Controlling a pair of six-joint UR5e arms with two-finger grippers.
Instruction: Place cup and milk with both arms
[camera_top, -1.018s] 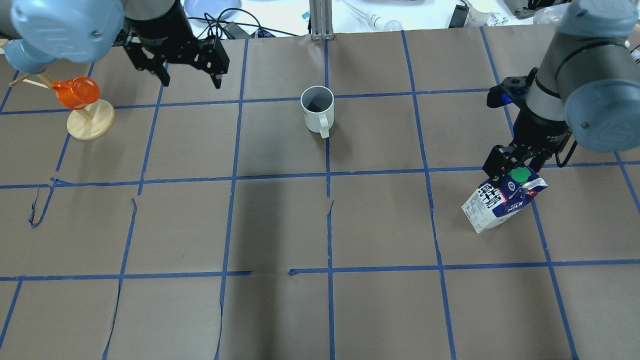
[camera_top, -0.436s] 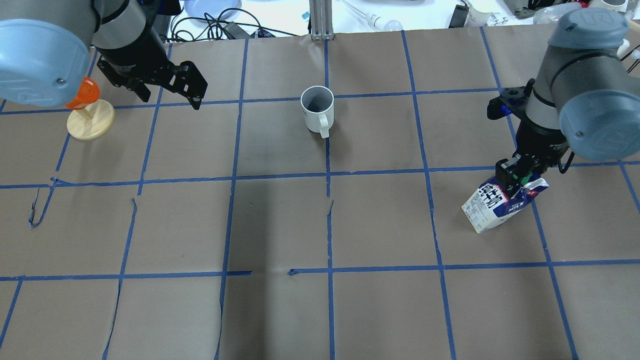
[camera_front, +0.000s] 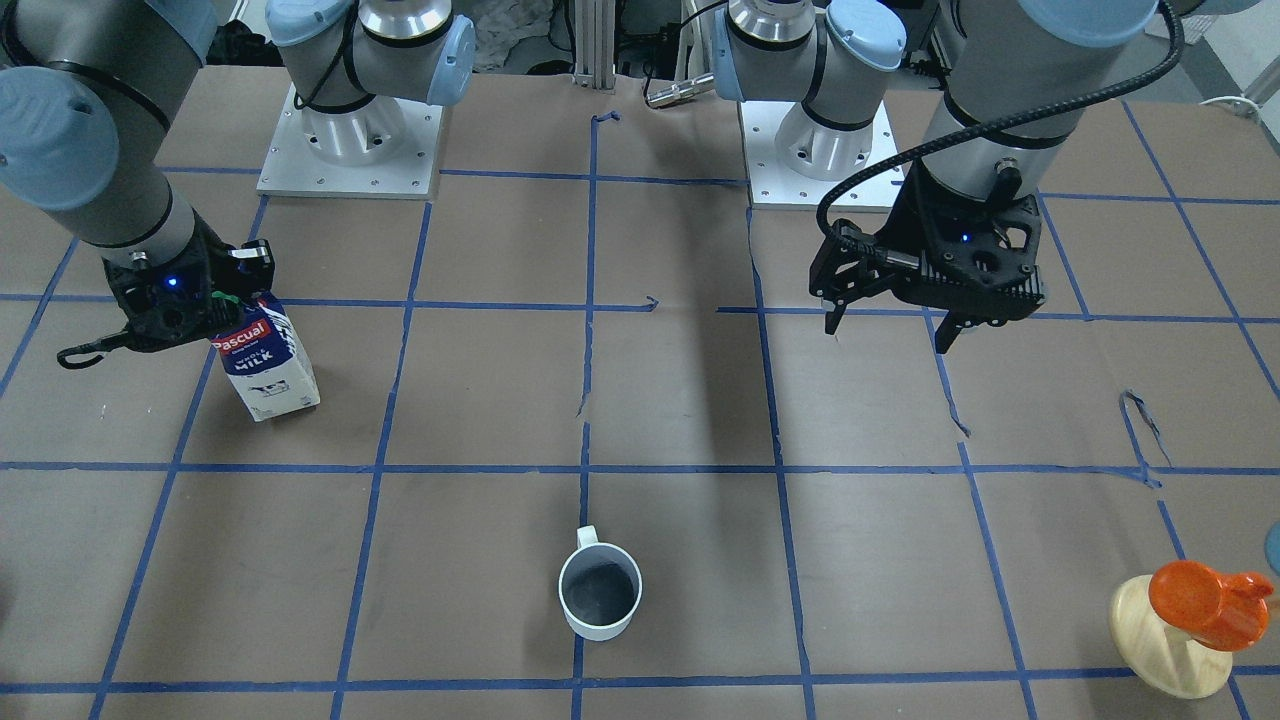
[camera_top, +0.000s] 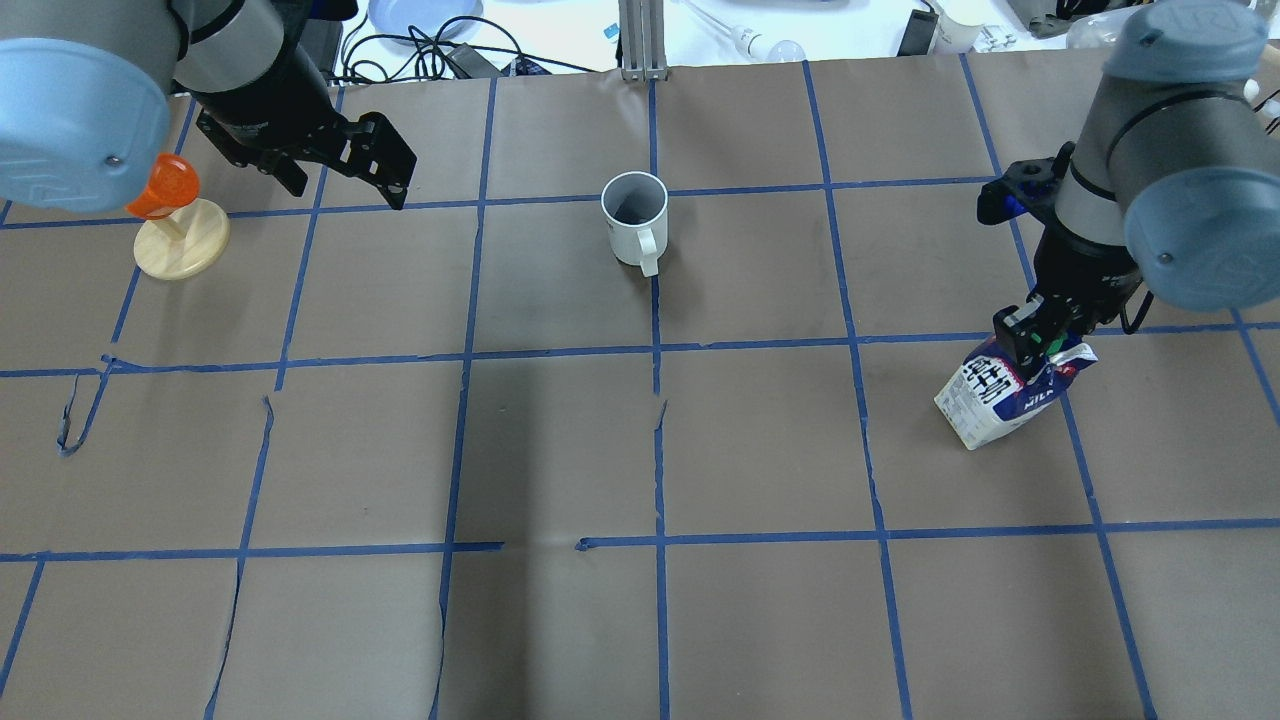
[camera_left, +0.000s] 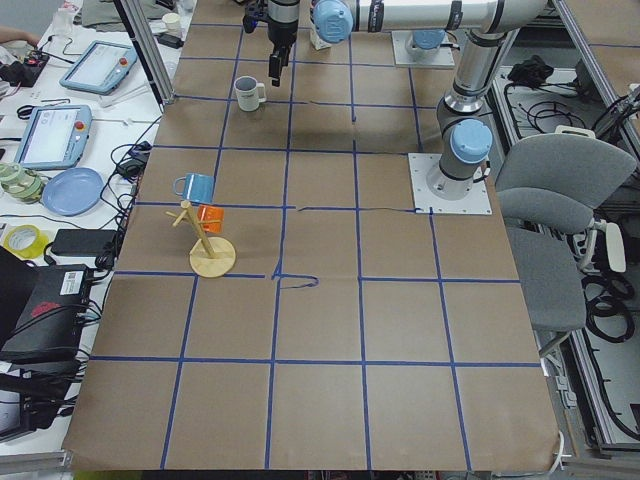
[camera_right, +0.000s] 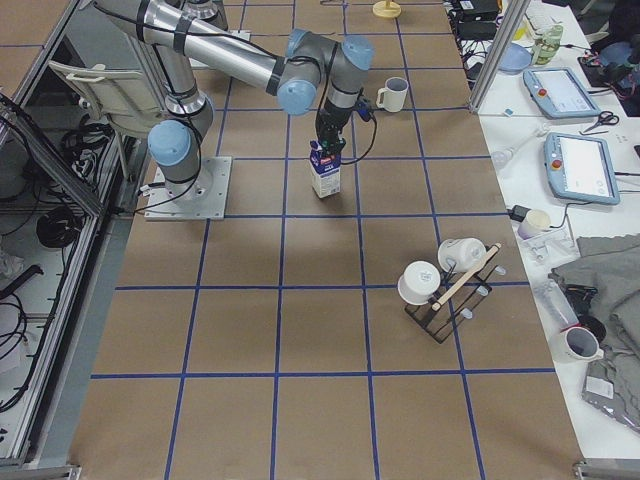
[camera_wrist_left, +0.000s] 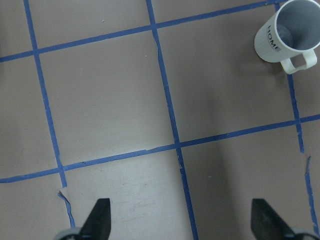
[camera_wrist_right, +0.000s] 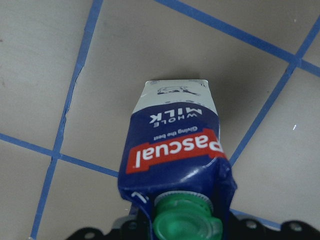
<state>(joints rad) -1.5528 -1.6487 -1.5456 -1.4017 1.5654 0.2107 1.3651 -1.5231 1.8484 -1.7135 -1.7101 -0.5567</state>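
Observation:
I will release the milk from my right gripper on the table (camera_front: 507, 610) close beside the white cup, short of the blue tape.
The white cup (camera_top: 634, 222) stands upright at the table's centre back, handle toward the robot; it also shows in the front view (camera_front: 599, 592) and the left wrist view (camera_wrist_left: 286, 34). The milk (camera_top: 1000, 400) is at the right, upright. My right gripper (camera_top: 1040, 345) is shut on its gable top by the green cap (camera_wrist_right: 185, 225); it also shows in the front view (camera_front: 215, 300), holding the carton (camera_front: 265, 358). I cannot tell if its base touches the table. My left gripper (camera_top: 348, 195) is open and empty, well left of the cup and above the table (camera_front: 886, 337).
An orange cup (camera_top: 160, 188) hangs on a wooden stand (camera_top: 182, 250) at the far left, close to my left arm. A rack with white mugs (camera_right: 445, 280) stands beyond the milk's end of the table. Cables and a blue plate (camera_top: 420, 15) lie past the back edge.
My right gripper has come down and shut on the carton's top, and the carton has shifted slightly. My left gripper has moved left, away from the cup, toward the orange cup's stand.

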